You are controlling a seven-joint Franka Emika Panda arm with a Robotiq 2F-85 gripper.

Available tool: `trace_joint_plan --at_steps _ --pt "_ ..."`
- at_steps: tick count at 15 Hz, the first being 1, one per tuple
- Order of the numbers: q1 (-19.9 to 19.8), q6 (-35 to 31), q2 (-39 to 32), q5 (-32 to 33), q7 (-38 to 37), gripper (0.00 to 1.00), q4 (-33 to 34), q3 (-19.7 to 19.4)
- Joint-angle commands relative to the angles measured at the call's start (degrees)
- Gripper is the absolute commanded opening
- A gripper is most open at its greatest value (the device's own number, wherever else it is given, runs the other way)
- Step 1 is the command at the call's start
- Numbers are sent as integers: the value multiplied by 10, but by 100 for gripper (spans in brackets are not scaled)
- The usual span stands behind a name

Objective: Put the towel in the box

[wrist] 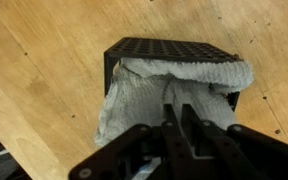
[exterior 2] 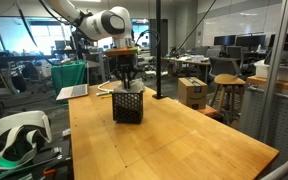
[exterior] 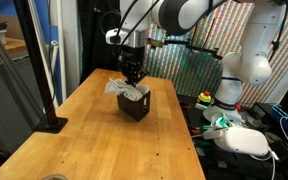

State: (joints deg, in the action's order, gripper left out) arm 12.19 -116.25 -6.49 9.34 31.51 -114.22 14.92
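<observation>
A fold of the towel hangs over the side of the box, but my gripper will next lift up off the towel with its fingers kept at the same narrow gap, without taking hold of that fold (wrist: pixel 123 112).
The black perforated box (exterior: pixel 137 107) (exterior 2: pixel 128 106) stands on the wooden table (exterior: pixel 94 140), towards its far side. A white-grey towel (wrist: pixel 149 90) lies mostly inside it, with a fold spilling over one wall (exterior: pixel 117 87). My gripper (wrist: pixel 176 108) reaches straight down to the top of the towel, above the box opening, in both exterior views (exterior: pixel 133 78) (exterior 2: pixel 127 82). In the wrist view its fingers stand a narrow gap apart, their tips at the cloth, not shut on the towel. The box's honeycomb rim (wrist: pixel 169 46) shows beyond the towel.
A black post on a flat base (exterior: pixel 52 122) stands at one table edge. A white headset (exterior: pixel 246 140) (exterior 2: pixel 19 132) rests off the table beside it. A laptop (exterior 2: pixel 74 92), a cardboard box (exterior 2: pixel 194 92) and a stool (exterior 2: pixel 227 92) stand behind.
</observation>
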Motion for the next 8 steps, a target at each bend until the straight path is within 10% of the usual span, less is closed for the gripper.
trace_joint_plan --at_steps 1,8 --pt "7 -10 15 -2 -10 17 4 1" --pt "16 -20 41 19 -34 17 29 2"
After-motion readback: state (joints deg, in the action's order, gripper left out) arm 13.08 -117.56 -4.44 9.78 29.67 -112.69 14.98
